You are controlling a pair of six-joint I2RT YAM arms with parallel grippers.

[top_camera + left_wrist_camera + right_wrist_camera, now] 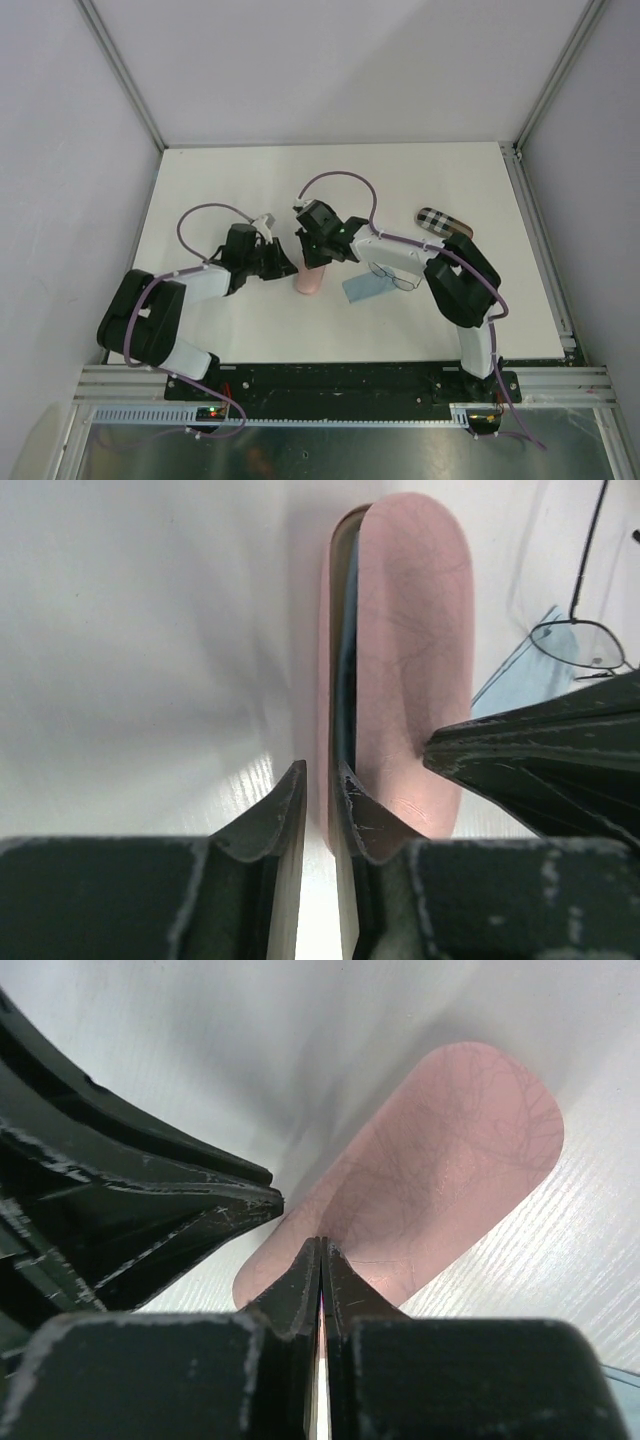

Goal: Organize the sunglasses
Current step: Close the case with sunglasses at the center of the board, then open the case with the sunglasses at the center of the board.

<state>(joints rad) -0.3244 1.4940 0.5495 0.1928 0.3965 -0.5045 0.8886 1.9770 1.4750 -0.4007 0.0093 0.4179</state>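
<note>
Next, I open my right gripper wide and grip the case across both long sides [435,1165], because its closed fingers rest on top of the pink case.
A pink oblong case [310,281] lies mid-table between both arms. In the left wrist view the pink case [415,650] stands slightly ajar, with a dark strip in the slit along its left side. My left gripper [320,790] is closed narrowly on the case's near edge. My right gripper [322,1255] is shut with nothing between its fingers, and its tips rest on top of the pink case [440,1160]. Wire-framed eyeglasses [396,276] with clear lenses lie on a light blue cloth [360,290] to the right of the case.
A black-and-white checkered case [440,222] lies at the back right, beside the right arm's elbow. The white table [240,170] is ringed by aluminium rails and grey walls. The two grippers [300,260] sit almost touching over the pink case.
</note>
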